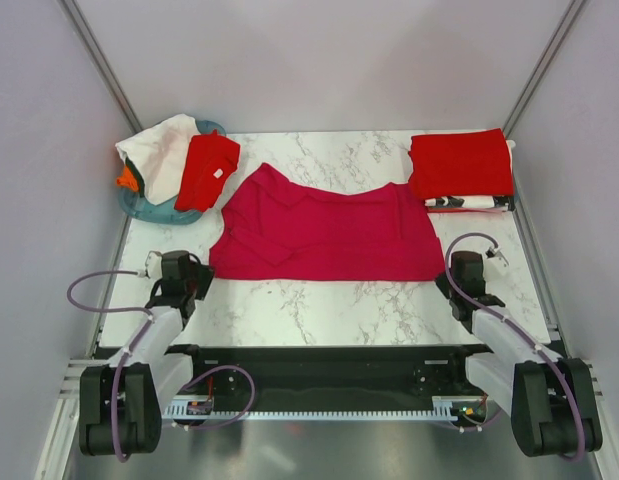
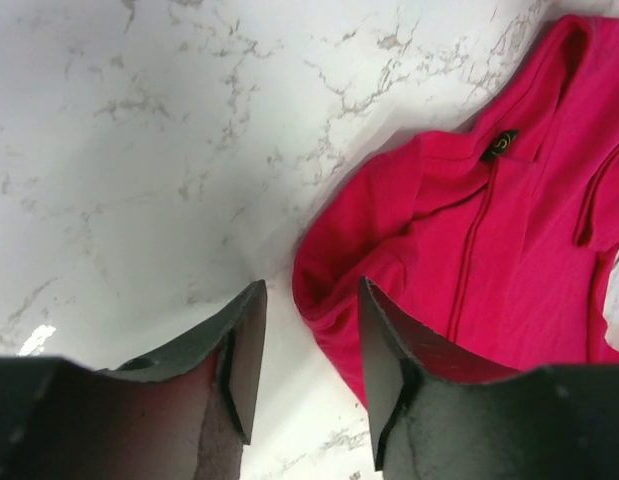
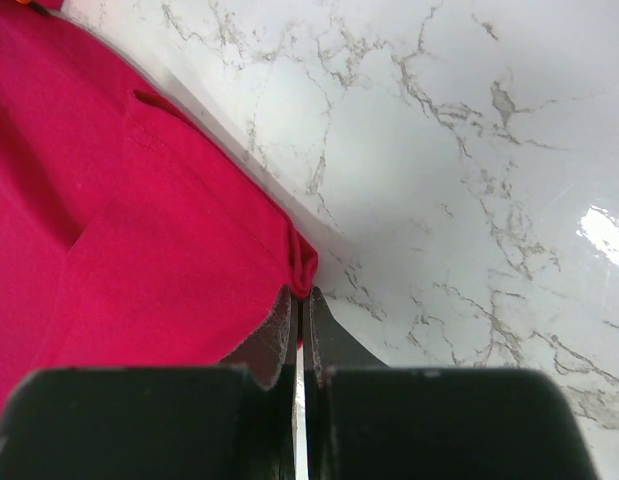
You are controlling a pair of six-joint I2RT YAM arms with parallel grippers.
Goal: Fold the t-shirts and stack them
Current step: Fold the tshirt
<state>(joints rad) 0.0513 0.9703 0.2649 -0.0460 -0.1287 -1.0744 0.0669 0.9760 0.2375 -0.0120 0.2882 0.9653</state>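
Observation:
My left gripper should pinch the loose corner [image 1: 217, 270], as the t-shirt's bunched corner lies loose while my right gripper pinches the other near corner, before both grippers lift.
A crimson-magenta t-shirt [image 1: 329, 235] lies folded into a wide band across the middle of the marble table [image 1: 319, 305]. Its collar and placket show in the left wrist view [image 2: 499, 150]. My left gripper [image 1: 201, 280] hovers at the shirt's near left corner [image 2: 334, 300]. It is open [image 2: 311, 290], with the cloth's corner between the jaws. At the near right corner, my right gripper [image 1: 451, 283] is shut [image 3: 301, 295], its tips pinching the puckered corner of the shirt [image 3: 303, 265].
A folded bright red t-shirt [image 1: 459, 165] rests on a black-and-white one [image 1: 469, 202] at the back right. At the back left, a teal basket [image 1: 149, 208] holds white [image 1: 164, 150], red [image 1: 207, 170] and orange [image 1: 127, 180] shirts. Grey walls close in three sides.

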